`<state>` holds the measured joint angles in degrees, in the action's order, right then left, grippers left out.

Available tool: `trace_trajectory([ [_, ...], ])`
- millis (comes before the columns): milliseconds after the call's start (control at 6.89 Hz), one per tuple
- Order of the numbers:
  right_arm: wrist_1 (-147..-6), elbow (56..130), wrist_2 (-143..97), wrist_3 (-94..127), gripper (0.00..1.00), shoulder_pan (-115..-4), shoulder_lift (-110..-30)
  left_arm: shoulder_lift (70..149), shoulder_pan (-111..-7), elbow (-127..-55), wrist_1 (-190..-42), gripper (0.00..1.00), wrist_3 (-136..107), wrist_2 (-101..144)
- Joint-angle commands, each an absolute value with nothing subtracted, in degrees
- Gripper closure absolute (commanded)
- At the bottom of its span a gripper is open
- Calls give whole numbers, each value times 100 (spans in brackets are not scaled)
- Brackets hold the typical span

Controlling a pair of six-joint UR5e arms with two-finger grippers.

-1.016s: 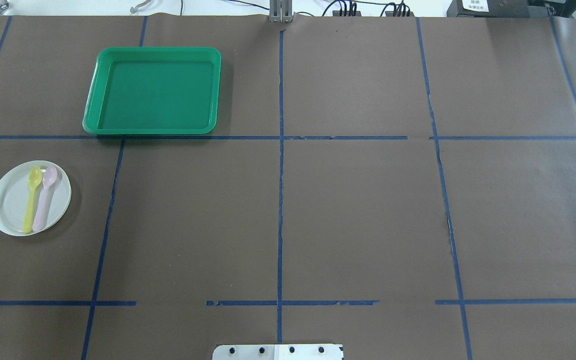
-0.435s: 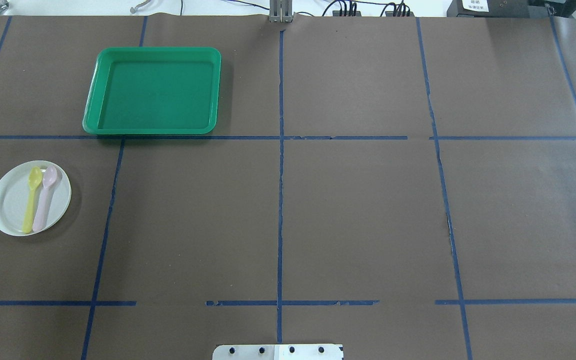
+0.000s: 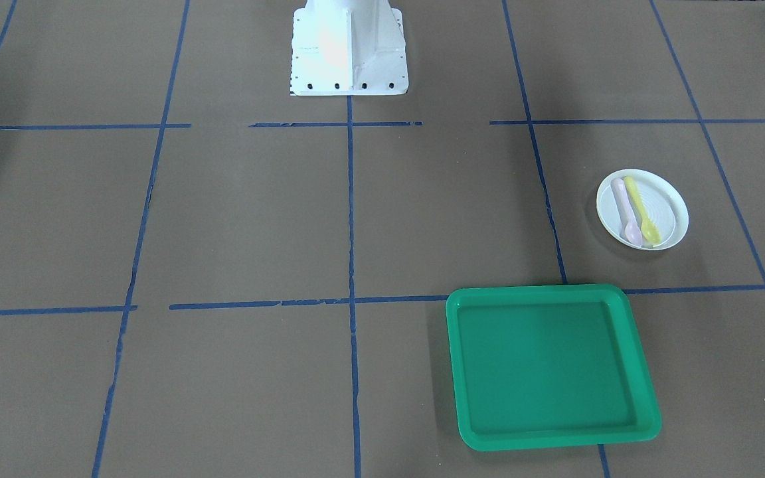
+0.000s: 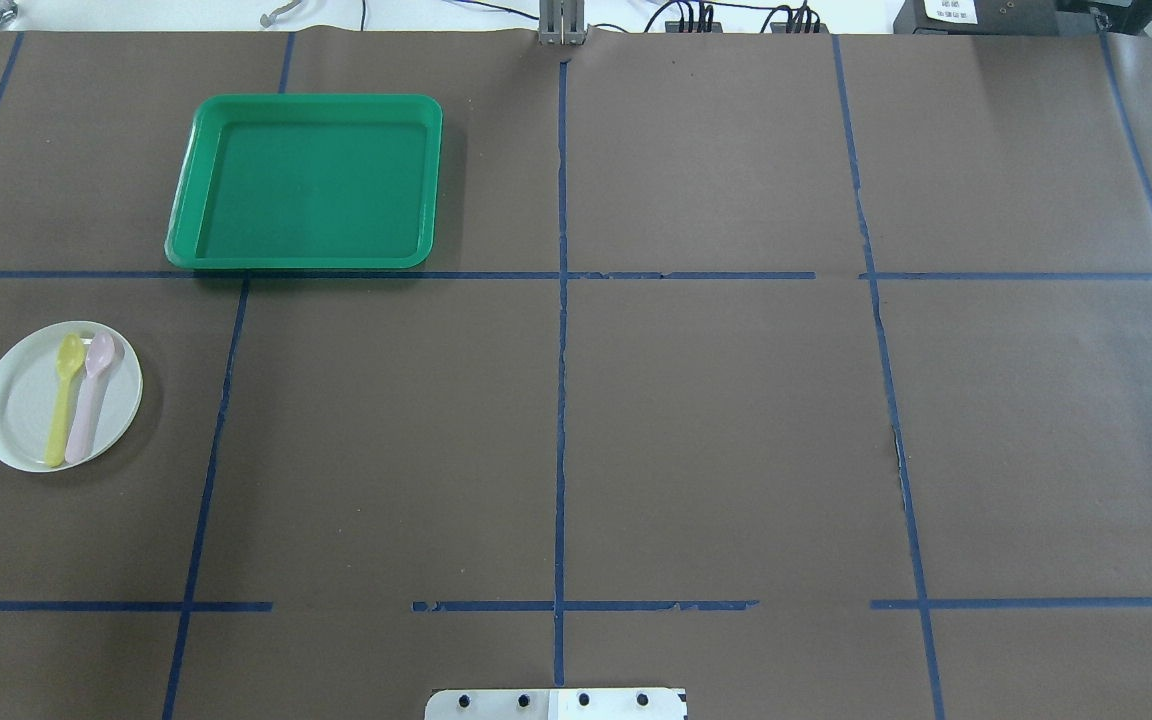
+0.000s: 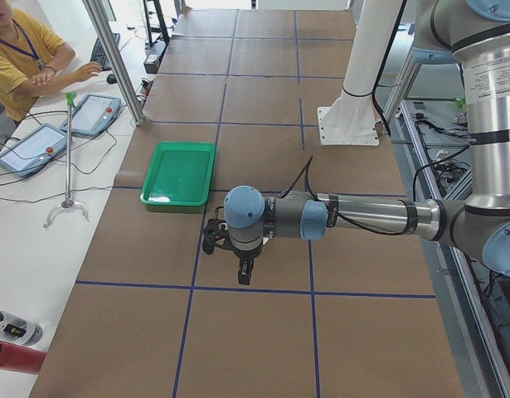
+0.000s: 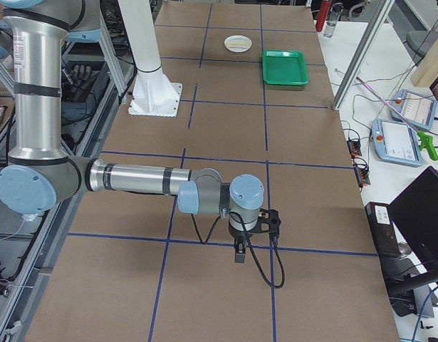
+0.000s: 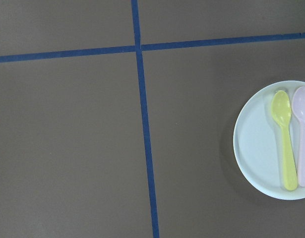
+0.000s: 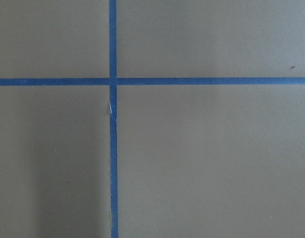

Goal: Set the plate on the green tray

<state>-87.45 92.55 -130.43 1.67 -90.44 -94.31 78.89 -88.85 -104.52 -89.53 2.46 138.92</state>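
Note:
I will close my left gripper on the white plate's rim (image 3: 683, 198) (image 7: 236, 153), on the side that is nearer the yellow spoon than the pink spoon.
The white plate (image 4: 21, 415) lies on the brown table at the left side, with a yellow spoon (image 4: 64, 398) and a pink spoon (image 4: 90, 396) on it. It also shows in the front view (image 3: 668, 212) and at the right edge of the left wrist view (image 7: 259, 148). The green tray (image 4: 306, 180) lies empty, farther away and to the right of the plate. My left gripper (image 5: 245, 272) hangs above the table near the plate, which the arm hides in that view. My right gripper (image 6: 239, 255) hangs over the far right part. I cannot tell whether either is open or shut.
Blue tape lines (image 4: 561, 400) divide the table into a grid. The robot's white base (image 3: 348, 53) stands at the near middle edge. An operator (image 5: 18, 50) and control tablets (image 5: 31, 145) are beyond the table's far edge.

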Motion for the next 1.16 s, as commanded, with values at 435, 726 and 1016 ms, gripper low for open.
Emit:
trace_trajectory([
  [435, -8745, 9255, -13043, 167, 0, -9044, -9431, 7901, -8088, -9873, -10965, 0, -2712, 13825],
  [726, -8745, 9255, -13052, 167, 0, -9044, -9431, 7910, -7335, -9442, -12141, 0, -4299, 13369],
  [1016, -8745, 9255, -13043, 167, 0, -9044, -9431, 8050, -6804, -8994, -13056, 0, -4991, 13166],
])
